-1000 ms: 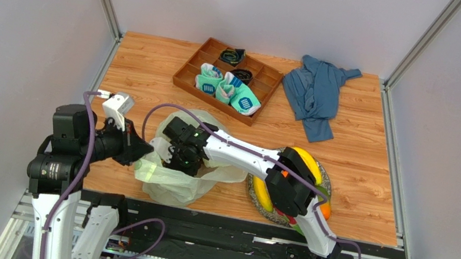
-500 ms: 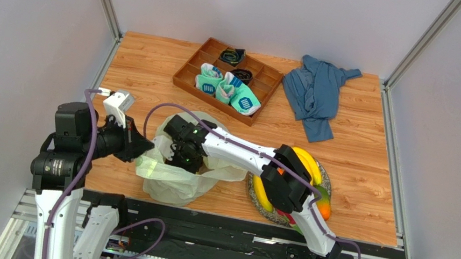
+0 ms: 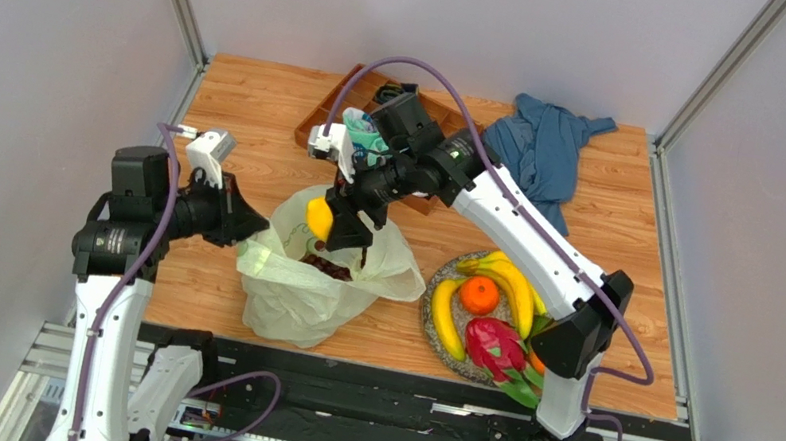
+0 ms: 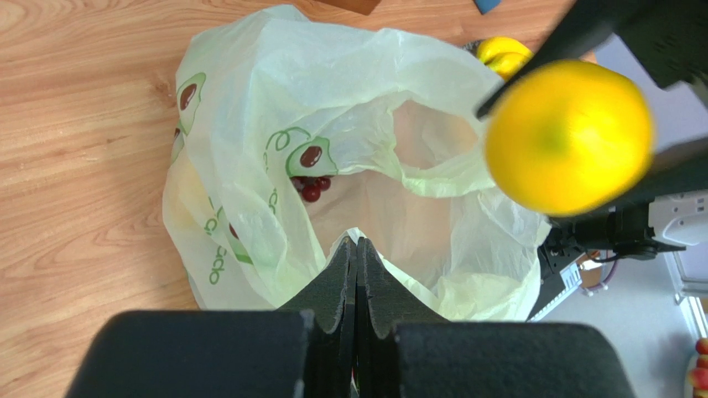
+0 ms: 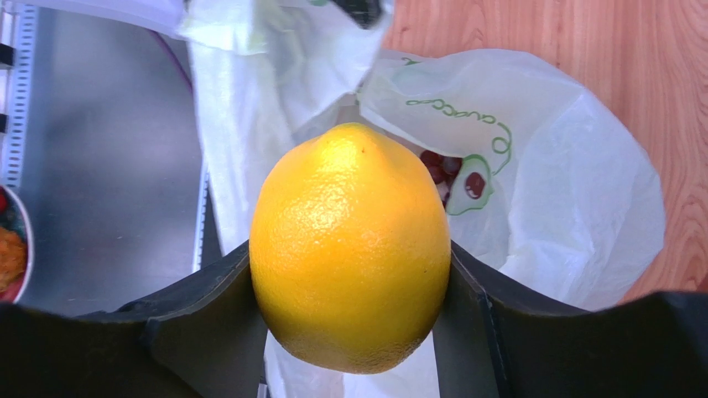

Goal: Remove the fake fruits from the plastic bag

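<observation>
The robot's right gripper should put the yellow lemon-like fruit down on the plate [image 3: 509, 301], between the orange and the long bananas.
The pale green plastic bag [image 3: 299, 299] [image 4: 249, 124] [image 5: 565, 191] lies open near the table's front left. My left gripper [image 3: 244, 231] [image 4: 357, 245] is shut on its near rim and holds the mouth up. Just above the bag's mouth, my right gripper [image 3: 327, 224] [image 5: 349, 259] is shut on a yellow lemon-like fruit [image 3: 320, 219] [image 4: 569, 137] [image 5: 351, 249]. Dark red grapes [image 3: 329, 268] [image 4: 312, 186] [image 5: 440, 166] lie inside the bag. To the right, a plate [image 3: 426, 321] holds bananas [image 3: 513, 290], an orange [image 3: 479, 295] and a pink dragon fruit [image 3: 494, 345].
A brown wooden divider tray [image 3: 318, 123] with rolled socks sits at the back, partly hidden by my right arm. A blue cloth garment [image 3: 543, 156] lies at the back right. Grey walls close in the table on three sides.
My right gripper has risen out of the bag with the yellow fruit in it, and the arm swung back, uncovering the plate. The left gripper kept its hold on the bag.
</observation>
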Robot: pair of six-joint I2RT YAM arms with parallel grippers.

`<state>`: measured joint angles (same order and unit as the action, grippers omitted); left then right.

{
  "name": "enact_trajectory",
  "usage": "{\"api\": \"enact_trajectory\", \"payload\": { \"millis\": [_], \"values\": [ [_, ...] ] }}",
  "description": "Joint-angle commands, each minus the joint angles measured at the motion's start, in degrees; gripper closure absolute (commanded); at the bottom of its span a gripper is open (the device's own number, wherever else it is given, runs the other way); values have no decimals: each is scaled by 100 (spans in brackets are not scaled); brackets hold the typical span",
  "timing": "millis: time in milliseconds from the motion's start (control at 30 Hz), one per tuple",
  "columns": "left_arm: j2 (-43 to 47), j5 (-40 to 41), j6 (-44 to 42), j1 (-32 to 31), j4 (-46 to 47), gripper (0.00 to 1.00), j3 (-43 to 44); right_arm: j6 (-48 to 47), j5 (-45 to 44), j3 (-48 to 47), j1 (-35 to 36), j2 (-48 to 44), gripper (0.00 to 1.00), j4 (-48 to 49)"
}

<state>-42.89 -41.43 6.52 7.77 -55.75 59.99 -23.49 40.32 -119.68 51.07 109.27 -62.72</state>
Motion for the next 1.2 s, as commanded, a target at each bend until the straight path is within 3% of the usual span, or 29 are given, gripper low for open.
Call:
{"api": "enact_trajectory", "payload": {
  "millis": [0,200,367,667,900,1000,1133,1167],
  "values": [
    [-280,3,95,49,477,100,101,230,486,286,-158,-529,70,-223],
    [-378,135,200,40,653,100,119,-234,-181,1603,-817,-1766,71,-679],
    [-378,214,226,40,749,100,31,-807,-1331,3141,-1652,-2507,71,-936],
    [-360,197,262,58,741,100,-4,-271,-2782,4321,-2759,-2262,72,-645],
    [-263,162,349,93,811,100,-136,-69,-3091,5015,-3068,-2384,69,-672],
    [-255,153,341,119,785,100,-128,-51,-3030,5182,-3059,-2367,62,-637],
    [-237,153,314,119,750,100,-119,-7,-3117,5157,-3059,-2235,26,-636],
    [-220,153,306,119,741,100,-127,-7,-3152,5061,-3059,-2218,22,-645]
  ]
}}
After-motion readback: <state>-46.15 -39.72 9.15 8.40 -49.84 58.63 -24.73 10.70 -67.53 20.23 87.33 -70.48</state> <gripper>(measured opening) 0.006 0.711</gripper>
